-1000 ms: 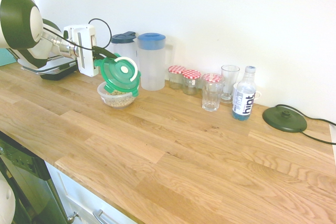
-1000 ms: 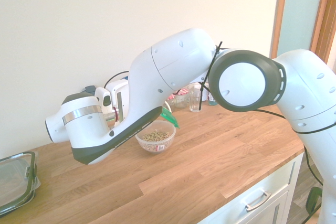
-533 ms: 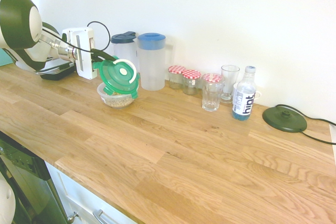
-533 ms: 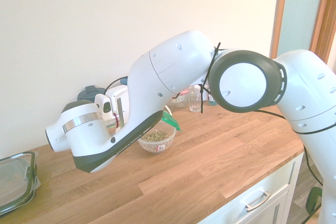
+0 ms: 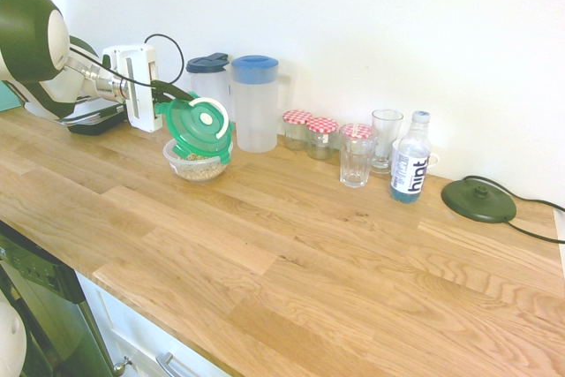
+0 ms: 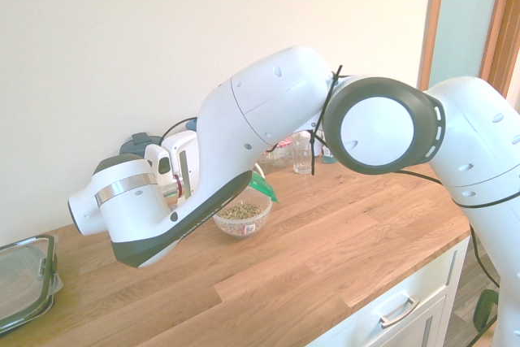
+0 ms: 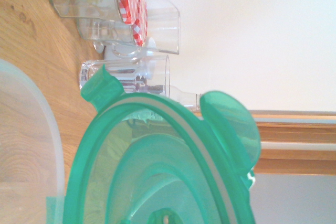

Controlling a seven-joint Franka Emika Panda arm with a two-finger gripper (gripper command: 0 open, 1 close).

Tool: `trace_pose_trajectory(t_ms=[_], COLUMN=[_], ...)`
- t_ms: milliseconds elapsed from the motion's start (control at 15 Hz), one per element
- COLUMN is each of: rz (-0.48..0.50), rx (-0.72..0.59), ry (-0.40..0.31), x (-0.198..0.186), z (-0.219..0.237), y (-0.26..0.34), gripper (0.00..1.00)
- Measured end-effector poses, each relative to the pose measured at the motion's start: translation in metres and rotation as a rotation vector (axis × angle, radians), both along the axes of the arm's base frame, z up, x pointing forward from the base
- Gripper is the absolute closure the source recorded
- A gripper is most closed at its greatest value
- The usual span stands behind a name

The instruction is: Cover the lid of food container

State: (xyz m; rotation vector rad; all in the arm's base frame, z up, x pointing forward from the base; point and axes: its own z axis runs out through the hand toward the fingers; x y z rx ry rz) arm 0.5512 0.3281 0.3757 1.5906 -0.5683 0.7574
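The robot's gripper should release the green lid, now hanging tilted over the food container, on the rim of the clear bowl (image 5: 192,142), above the beige grainy food.
The green translucent lid (image 5: 199,127) hangs tilted, its low edge over the food container (image 5: 195,166), a small clear bowl of beige grainy food on the wooden counter. My gripper (image 5: 175,96) reaches in from the left and is shut on the lid's upper left edge. From the other side, the arm hides the gripper; only a green sliver of the lid (image 6: 262,185) shows above the food container (image 6: 241,216). The lid (image 7: 157,166) fills the wrist view, two clip tabs (image 7: 101,86) pointing out.
Two jugs with blue lids (image 5: 255,101) stand against the wall just behind the bowl. To their right are red-checked jars (image 5: 320,137), two glasses (image 5: 356,158), a water bottle (image 5: 410,158) and a dark round base (image 5: 478,200). A black-rimmed rectangular container (image 6: 22,279) lies further along the counter.
The arm has shifted slightly left and down, carrying the tilted lid with it; the lid's low edge now sits closer over the bowl. The grip is unchanged.
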Motion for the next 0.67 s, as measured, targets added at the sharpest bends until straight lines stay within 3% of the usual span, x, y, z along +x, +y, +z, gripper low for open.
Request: trace_pose_trajectory(t_ms=[467, 533, 667], rz=[0.0, 0.002, 0.005], rx=[-0.007, -0.006, -0.001], ry=[0.013, 0.015, 0.017], x=[0.001, 0.001, 0.001], z=[-0.01, -0.011, -0.012], y=[0.0, 0.0, 0.001], gripper=[1.0, 0.0, 0.0])
